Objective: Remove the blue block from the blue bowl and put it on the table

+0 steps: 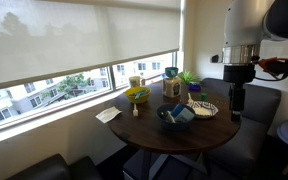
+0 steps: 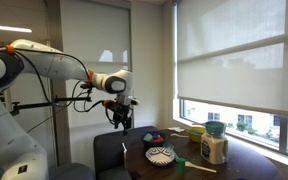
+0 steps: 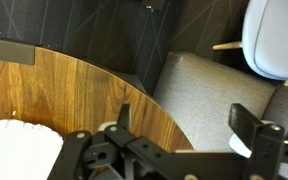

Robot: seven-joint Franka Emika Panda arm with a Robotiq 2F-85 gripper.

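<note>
Next, I close on the sides of the blue block inside the blue bowl (image 1: pixel 185 114).
The dark navy blue bowl (image 1: pixel 172 120) sits near the front edge of the round brown table (image 1: pixel 144 125). The small light-blue block (image 1: pixel 182 113) lies inside it. My gripper (image 1: pixel 237 100) hangs beside the table's edge, above a grey chair and apart from the bowl. It also shows in an exterior view (image 2: pixel 120 121). In the wrist view the gripper (image 3: pixel 189 128) is open and empty, over the table rim (image 3: pixel 74 85) and the chair seat. The bowl and block are out of the wrist view.
A black-and-white patterned plate (image 1: pixel 202 108) lies between the gripper and the bowl; its rim shows in the wrist view (image 3: pixel 19 150). A yellow bowl (image 1: pixel 137 95), a teal cup (image 1: pixel 171 72), a box (image 1: pixel 171 88) and a green plant (image 1: pixel 189 78) stand farther back. Grey chairs (image 3: pixel 204 85) surround the table.
</note>
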